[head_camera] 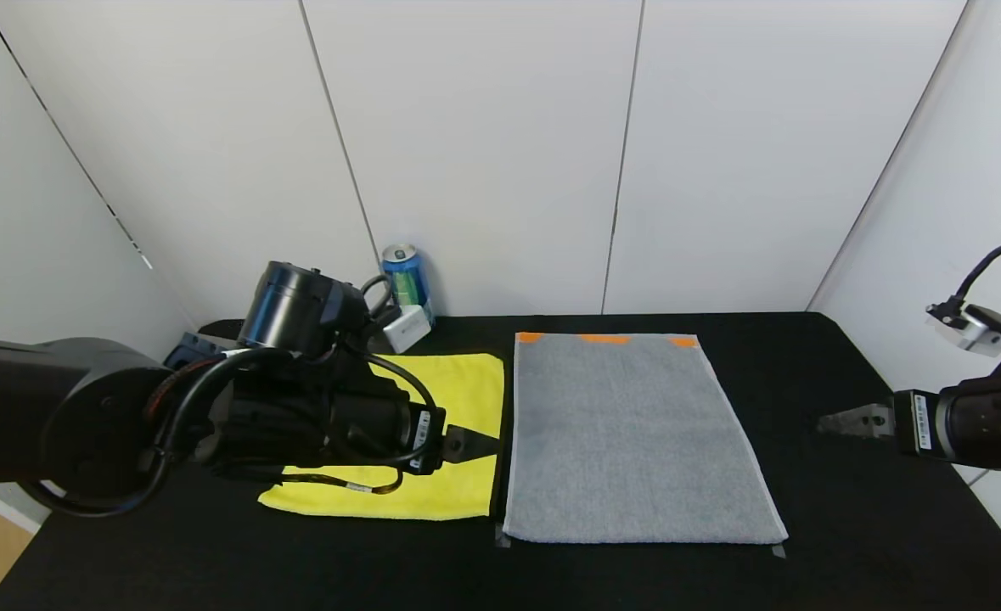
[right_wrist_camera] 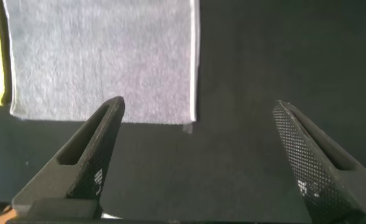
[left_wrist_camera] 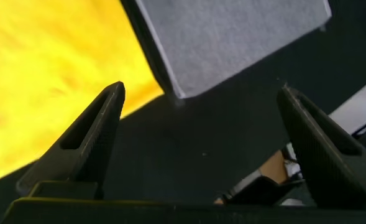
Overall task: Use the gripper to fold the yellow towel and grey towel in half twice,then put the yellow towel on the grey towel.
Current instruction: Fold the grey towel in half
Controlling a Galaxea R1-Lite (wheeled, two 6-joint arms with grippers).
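I close my left gripper next on the near corner (head_camera: 508, 533) (left_wrist_camera: 181, 96) of the grey towel, the corner beside the yellow towel.
The yellow towel (head_camera: 458, 392) lies flat on the black table, partly hidden under my left arm. Just to its right the larger grey towel (head_camera: 636, 437) lies spread out, with orange patches (head_camera: 604, 339) along its far edge. My left gripper (head_camera: 475, 444) hovers open over the yellow towel's right side, near the gap between the two towels. In the left wrist view the yellow towel (left_wrist_camera: 40, 74) and a near corner of the grey towel (left_wrist_camera: 226, 37) show beyond the open fingers. My right gripper (head_camera: 840, 422) is open above bare table, right of the grey towel (right_wrist_camera: 102, 56).
A blue can (head_camera: 406, 276) stands at the back of the table (head_camera: 857, 526), behind the yellow towel. White walls close in at the back and right. Small tape marks sit at the grey towel's near corners (head_camera: 778, 551).
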